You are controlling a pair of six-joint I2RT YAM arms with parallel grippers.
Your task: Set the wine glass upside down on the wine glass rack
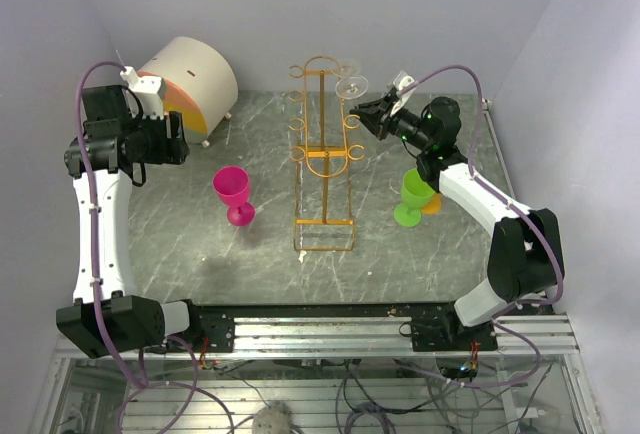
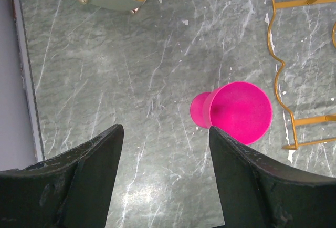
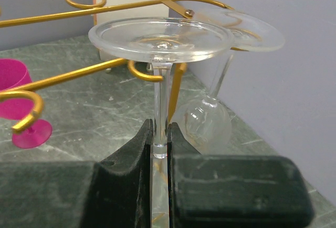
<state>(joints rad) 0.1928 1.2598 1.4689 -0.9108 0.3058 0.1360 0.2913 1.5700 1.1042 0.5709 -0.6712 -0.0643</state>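
The clear wine glass, now upside down beside the upper hooks, will be let go by my right gripper on the golden rack's hook [image 1: 350,91] [image 3: 146,71] next to the second hanging glass.
My right gripper [image 3: 160,133] is shut on the stem of a clear wine glass [image 3: 160,39], held upside down with its round foot on top. The foot is level with the golden wire rack's [image 3: 177,89] upper hooks, right beside them. A second clear glass [image 3: 206,123] hangs upside down on the rack just behind. In the top view my right gripper [image 1: 365,112] holds the glass [image 1: 352,84] at the far right side of the rack [image 1: 322,158]. My left gripper [image 1: 178,139] is open and empty, above the table left of the rack.
A pink goblet [image 1: 233,194] stands left of the rack, and shows by my left gripper's [image 2: 165,133] right finger [image 2: 241,111]. A green goblet [image 1: 415,197] with an orange one [image 1: 433,204] behind it stands right of the rack. A white-and-orange rounded holder [image 1: 190,79] sits at the back left.
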